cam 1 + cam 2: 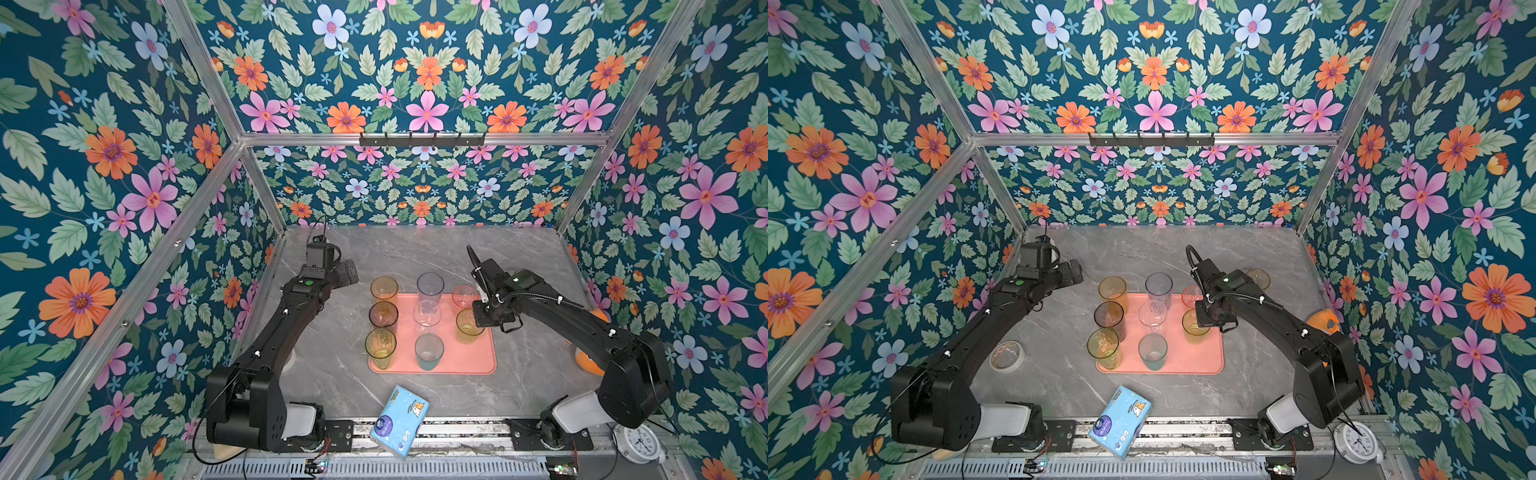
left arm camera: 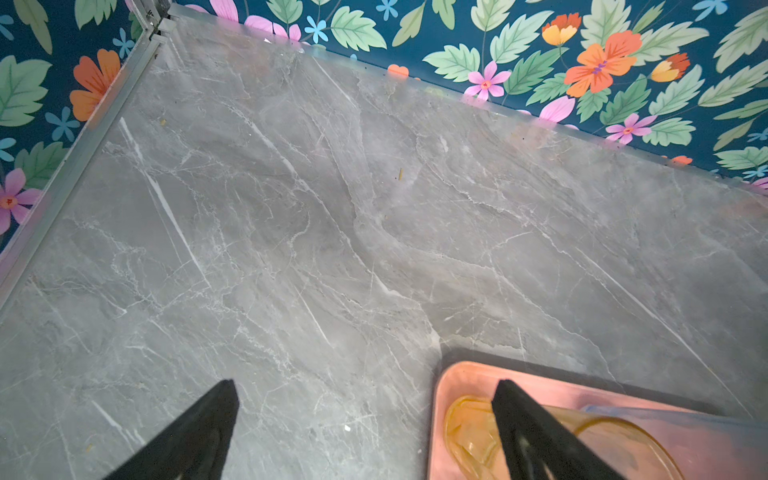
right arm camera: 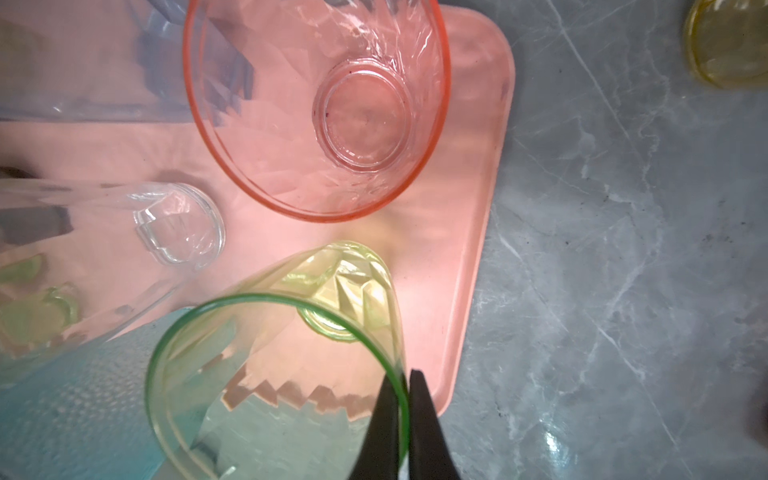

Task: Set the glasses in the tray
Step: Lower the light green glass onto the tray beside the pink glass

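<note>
My right gripper will set the green glass down and let go of it on the tray (image 1: 464, 336) (image 3: 348, 276), just in front of the pink glass.
The salmon-pink tray (image 1: 473, 357) lies mid-table with several glasses standing on it. My right gripper (image 3: 403, 382) is shut on the rim of a green glass (image 3: 291, 374), one finger inside and one outside, over the tray's right side (image 1: 468, 327). A pink glass (image 3: 324, 104) and a clear one (image 3: 178, 224) stand beside it. A yellow glass (image 1: 1258, 279) sits on the bare table beyond the tray. My left gripper (image 2: 366, 386) hangs open and empty above the tray's far left corner (image 2: 461, 378), near an amber glass (image 1: 384, 289).
A blue tissue pack (image 1: 399, 419) lies at the table's front edge. A tape roll (image 1: 1007, 355) sits under the left arm, an orange object (image 1: 1323, 322) behind the right arm, and a white clock (image 1: 1358, 442) at front right. Flowered walls enclose three sides.
</note>
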{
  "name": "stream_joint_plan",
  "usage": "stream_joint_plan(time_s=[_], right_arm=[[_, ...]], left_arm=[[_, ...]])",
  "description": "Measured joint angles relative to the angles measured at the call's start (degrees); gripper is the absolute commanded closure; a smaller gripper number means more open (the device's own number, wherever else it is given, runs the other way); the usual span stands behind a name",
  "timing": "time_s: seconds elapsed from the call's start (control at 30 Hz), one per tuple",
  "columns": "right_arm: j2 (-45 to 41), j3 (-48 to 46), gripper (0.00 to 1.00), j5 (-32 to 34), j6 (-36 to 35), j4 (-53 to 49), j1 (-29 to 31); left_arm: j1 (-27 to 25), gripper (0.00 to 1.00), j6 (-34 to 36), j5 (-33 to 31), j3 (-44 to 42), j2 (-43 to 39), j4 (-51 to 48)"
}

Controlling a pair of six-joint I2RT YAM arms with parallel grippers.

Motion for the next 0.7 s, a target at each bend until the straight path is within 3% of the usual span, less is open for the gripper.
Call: stream_joint_plan(time_s=[0.7], right_arm=[[1.5,-3.9,1.00,1.9,1.9,6.1,0.1]], left_arm=[[0.0,0.02,0.0,0.0,-0.1,0.0,0.0]])
